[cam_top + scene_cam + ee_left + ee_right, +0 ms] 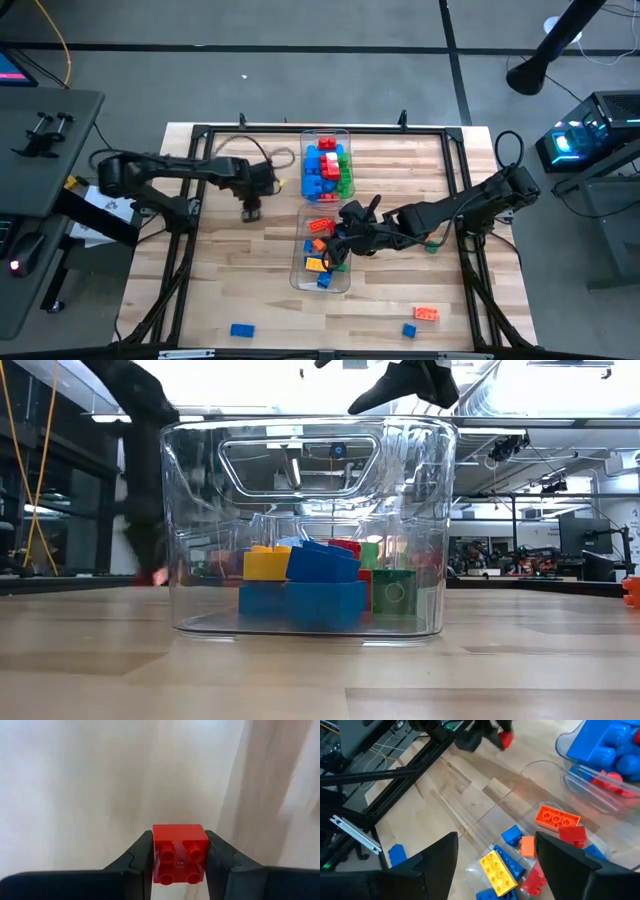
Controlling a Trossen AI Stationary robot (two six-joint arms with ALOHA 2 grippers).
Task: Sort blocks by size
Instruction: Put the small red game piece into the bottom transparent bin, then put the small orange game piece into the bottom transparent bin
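Next, I let go of the small red block with my left gripper in the near bin (pixel 331 256), setting it just beyond the yellow block.
My left gripper (pixel 250 212) points down at the table, left of the two clear bins, and is shut on a small red block (pixel 180 840) with four studs. In the low view the red block (pixel 155 575) shows down at the table top; whether it rests there I cannot tell. My right gripper (pixel 496 842) hangs open above the near bin (pixel 300 270), nothing between its fingers. That bin holds small blocks in blue, yellow, orange and red. The far bin (pixel 303 150) holds larger blue, red and green blocks. My left gripper pinches the red block by two opposite side walls (pixel 158 856) between its two fingers (pixel 140 862). The fingers come from above, pointing down. The block sits level with its studs up.
Loose blocks lie near the table's front edge: a blue one (pixel 241 330) at the left, another blue (pixel 409 330) and an orange one (pixel 426 314) at the right. A black frame (pixel 200 135) runs around the table. Bare wood lies left of the bins.
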